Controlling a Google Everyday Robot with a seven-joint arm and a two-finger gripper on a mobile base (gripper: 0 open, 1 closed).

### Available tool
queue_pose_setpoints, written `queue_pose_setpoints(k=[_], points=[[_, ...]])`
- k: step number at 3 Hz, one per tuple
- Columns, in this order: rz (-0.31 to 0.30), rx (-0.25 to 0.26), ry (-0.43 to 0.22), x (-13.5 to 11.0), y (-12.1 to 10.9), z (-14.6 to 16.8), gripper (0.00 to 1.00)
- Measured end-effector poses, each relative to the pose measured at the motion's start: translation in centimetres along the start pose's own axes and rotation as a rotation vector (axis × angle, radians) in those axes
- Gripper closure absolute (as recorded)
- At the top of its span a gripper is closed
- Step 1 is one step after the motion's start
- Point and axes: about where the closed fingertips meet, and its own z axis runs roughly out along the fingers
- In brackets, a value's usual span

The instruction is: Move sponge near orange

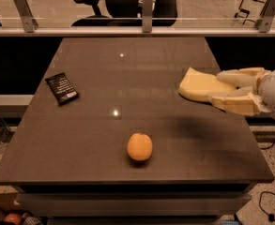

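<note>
I should set the sponge on the table (171,125) beside the orange, slightly behind it, gripper side.
The pale yellow sponge (199,84) is held at the right side of the table, between the cream fingers (238,77) of my gripper (216,87). The gripper reaches in from the right edge and is shut on the sponge's right end. The sponge hangs a little above the tabletop, with a dark shadow under it. The orange (140,146) sits on the table near the front edge, left of and nearer than the sponge, well apart from it.
A flat black snack packet (62,88) lies at the table's left side. The dark table (127,107) has a railing with glass and office chairs behind it. The floor lies below the tabletop on both sides.
</note>
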Motion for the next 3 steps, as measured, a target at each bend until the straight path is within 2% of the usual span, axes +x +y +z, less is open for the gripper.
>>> queue_pose_setpoints(k=[1, 3], points=[[-0.01, -0.007, 0.01, 0.8, 1.8, 0.0, 1.0], [0.02, -0.049, 0.021, 3.3, 5.4, 1.1, 1.0]])
